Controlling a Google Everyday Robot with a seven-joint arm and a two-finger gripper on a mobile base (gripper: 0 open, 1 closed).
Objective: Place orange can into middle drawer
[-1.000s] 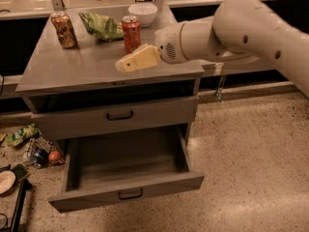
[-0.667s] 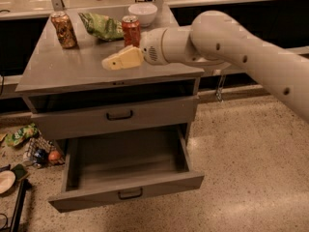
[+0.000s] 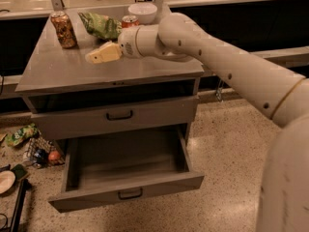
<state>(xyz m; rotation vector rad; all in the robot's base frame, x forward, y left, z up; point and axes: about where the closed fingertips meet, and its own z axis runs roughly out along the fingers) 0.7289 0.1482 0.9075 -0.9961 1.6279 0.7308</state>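
Observation:
I need to next move my gripper over to the orange can's middle (image 3: 64, 29), which is beside the green chip bag, and close it there.
The orange can (image 3: 63, 29), mottled brown-gold with a silver top, stands upright at the back left of the grey cabinet top (image 3: 58, 71). The middle drawer (image 3: 126, 175) is pulled out and open below the closed upper drawer (image 3: 116, 116); its inside holds nothing. My gripper (image 3: 96, 55) with cream fingers hovers over the cabinet top's middle, pointing left, to the right of and nearer than the orange can, holding nothing. My white arm reaches in from the right.
A brighter red-orange can (image 3: 129, 21) stands behind my wrist, partly hidden. A green chip bag (image 3: 100, 25) and a white bowl (image 3: 143, 11) lie at the back. Litter and a small basket (image 3: 38, 151) sit on the floor at left.
My gripper has moved left across the cabinet top, closer to the orange can. The arm has stretched further over the cabinet. The cans and drawer have not moved.

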